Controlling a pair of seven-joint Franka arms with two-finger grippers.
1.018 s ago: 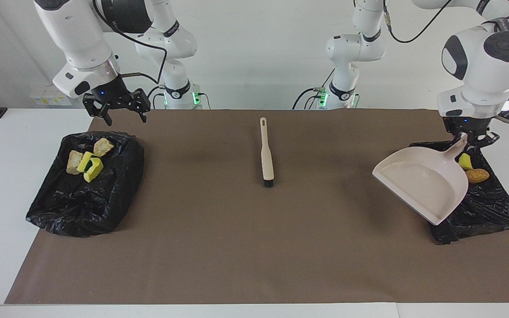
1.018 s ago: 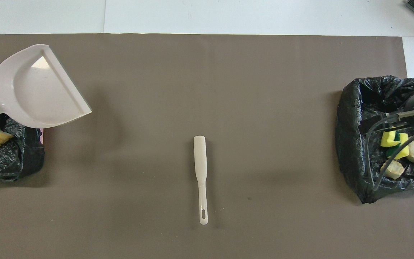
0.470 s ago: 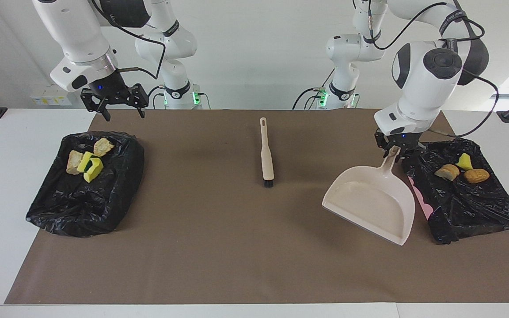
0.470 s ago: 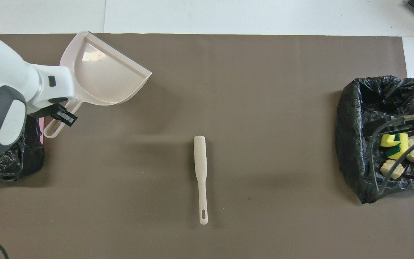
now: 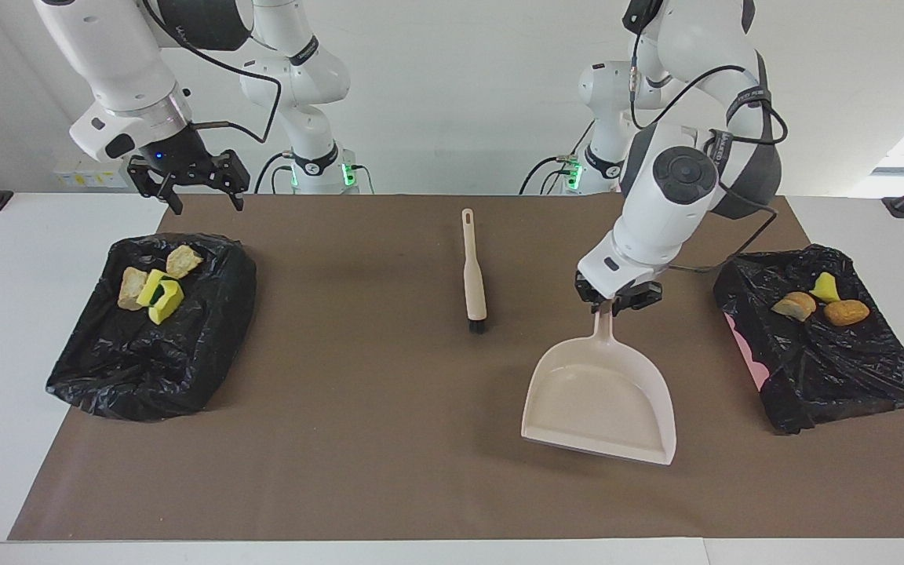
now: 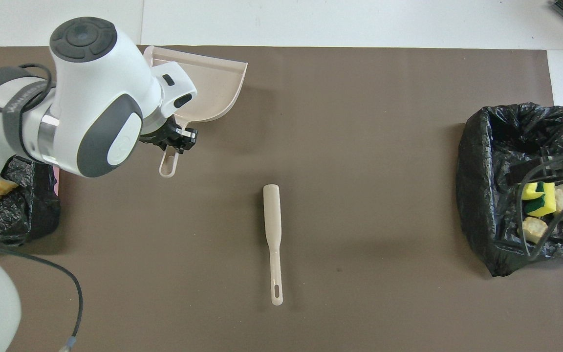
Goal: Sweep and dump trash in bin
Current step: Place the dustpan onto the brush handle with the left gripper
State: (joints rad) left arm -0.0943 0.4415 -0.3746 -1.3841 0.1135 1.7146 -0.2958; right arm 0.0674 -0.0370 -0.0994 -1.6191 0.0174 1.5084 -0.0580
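Note:
The robot's left gripper should release the beige dustpan on the brown mat (image 6: 283, 120) just past the wide end of the beige brush. The dustpan now hangs low over the mat.
My left gripper (image 5: 617, 302) is shut on the handle of the beige dustpan (image 5: 597, 400), which hangs low over the brown mat with its empty pan facing away from the robots; the overhead view shows the dustpan (image 6: 213, 93) partly under my left arm. The trash (image 5: 155, 286) of yellow sponge pieces and beige chunks lies in the black-bagged bin (image 5: 146, 353) at the right arm's end. More trash (image 5: 821, 302), including a brown nugget, lies in the bin (image 5: 829, 369) at the left arm's end. My right gripper (image 5: 189, 184) hangs open and empty over its bin.
The beige brush (image 5: 473, 271) with black bristles lies on the middle of the mat, handle toward the robots, beside the dustpan; it also shows in the overhead view as the brush (image 6: 272, 234). The brown mat (image 5: 381, 439) covers most of the white table.
My left arm has carried the dustpan from over the bin at its end toward the middle of the mat and lowered it. My right gripper has drifted slightly up and toward its own end.

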